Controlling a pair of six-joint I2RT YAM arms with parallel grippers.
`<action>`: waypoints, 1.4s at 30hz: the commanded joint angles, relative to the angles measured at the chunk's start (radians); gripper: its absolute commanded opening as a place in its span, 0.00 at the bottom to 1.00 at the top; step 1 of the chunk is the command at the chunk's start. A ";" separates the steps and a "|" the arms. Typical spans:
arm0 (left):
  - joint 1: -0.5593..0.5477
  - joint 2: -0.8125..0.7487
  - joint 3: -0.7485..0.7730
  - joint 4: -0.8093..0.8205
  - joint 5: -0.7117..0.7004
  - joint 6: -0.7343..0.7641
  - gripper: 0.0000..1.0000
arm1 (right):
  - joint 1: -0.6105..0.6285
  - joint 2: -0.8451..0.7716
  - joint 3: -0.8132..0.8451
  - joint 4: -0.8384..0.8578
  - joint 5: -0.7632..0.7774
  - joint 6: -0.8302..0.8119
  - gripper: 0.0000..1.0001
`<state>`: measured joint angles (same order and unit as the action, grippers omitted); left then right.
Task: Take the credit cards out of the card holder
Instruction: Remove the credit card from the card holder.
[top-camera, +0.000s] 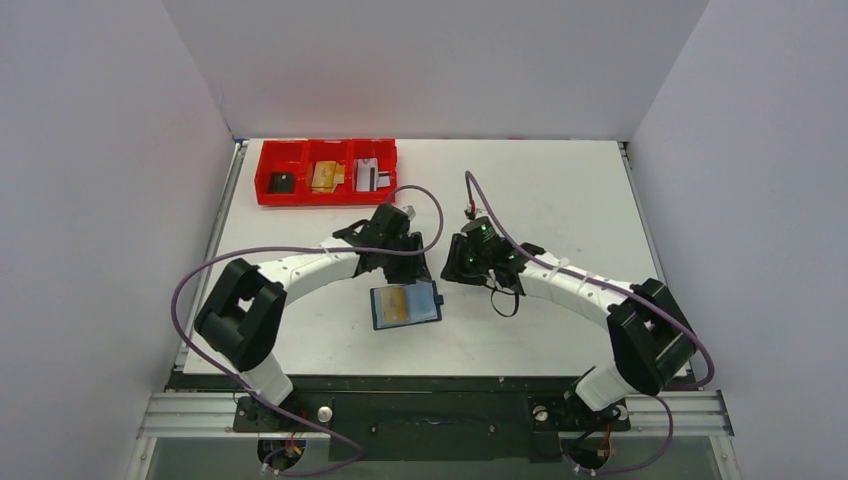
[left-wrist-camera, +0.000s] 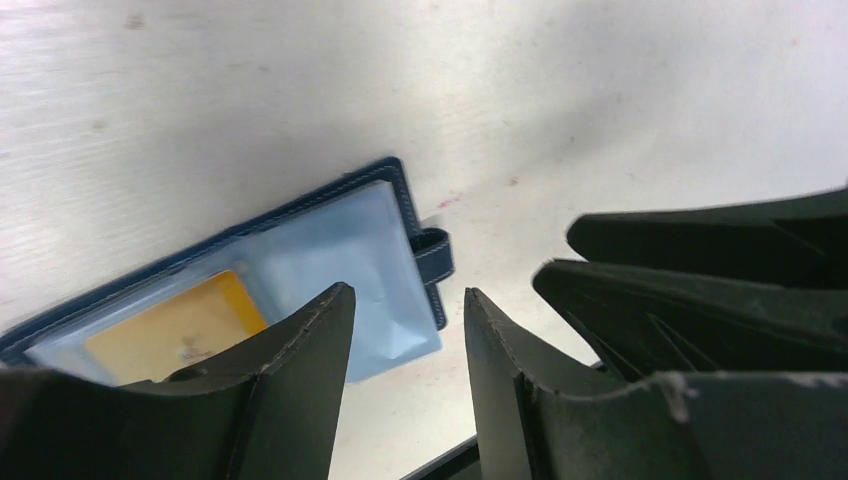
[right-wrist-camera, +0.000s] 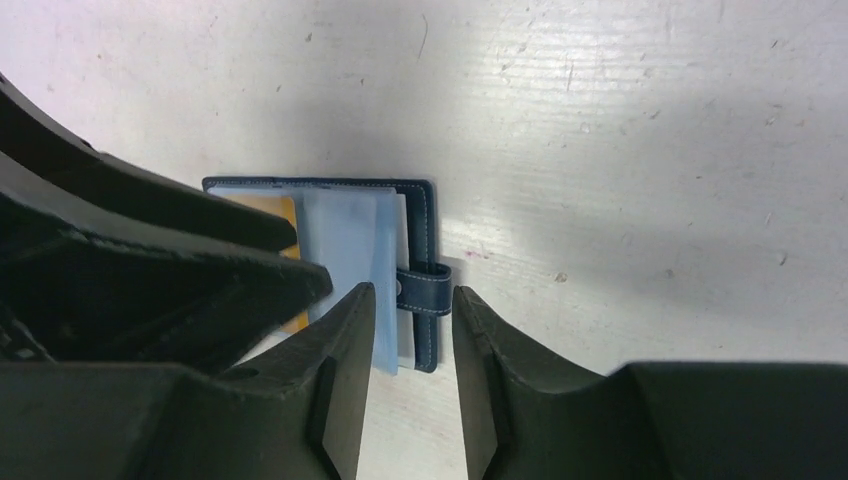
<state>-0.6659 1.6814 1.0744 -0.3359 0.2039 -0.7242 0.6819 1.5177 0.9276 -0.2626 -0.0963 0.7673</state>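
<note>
The robot's right gripper will next close on the tan-gold card's edge (top-camera: 406, 297) (right-wrist-camera: 293, 252) that faces the strap tab of the navy card holder.
The navy card holder (top-camera: 424, 304) lies open on the table in front of both grippers. A tan-gold card (top-camera: 396, 307) shows in its left pocket. In the left wrist view the holder (left-wrist-camera: 340, 240) and the card (left-wrist-camera: 180, 325) lie under my open, empty left gripper (left-wrist-camera: 405, 300). In the right wrist view my open right gripper (right-wrist-camera: 412, 295) hovers over the holder's strap tab (right-wrist-camera: 425, 290), with the blue-grey pockets (right-wrist-camera: 345, 240) to its left. In the top view the left gripper (top-camera: 400, 250) and right gripper (top-camera: 462, 258) sit just behind the holder, close together.
A red three-compartment tray (top-camera: 320, 198) stands at the back left and holds a black card (top-camera: 283, 183), a gold card (top-camera: 325, 176) and a silvery card (top-camera: 368, 175). White walls enclose the table on three sides.
</note>
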 joint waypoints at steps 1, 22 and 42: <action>0.063 -0.088 0.012 -0.041 -0.070 0.024 0.42 | 0.046 -0.024 0.055 -0.045 0.027 -0.017 0.32; 0.154 -0.245 -0.258 -0.044 -0.153 -0.004 0.10 | 0.168 0.289 0.207 0.124 -0.159 0.048 0.33; 0.133 -0.138 -0.267 0.000 -0.154 -0.024 0.02 | 0.109 0.346 0.095 0.252 -0.228 0.090 0.29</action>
<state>-0.5220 1.5272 0.8074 -0.3725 0.0666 -0.7311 0.8036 1.8465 1.0405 -0.0792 -0.3000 0.8440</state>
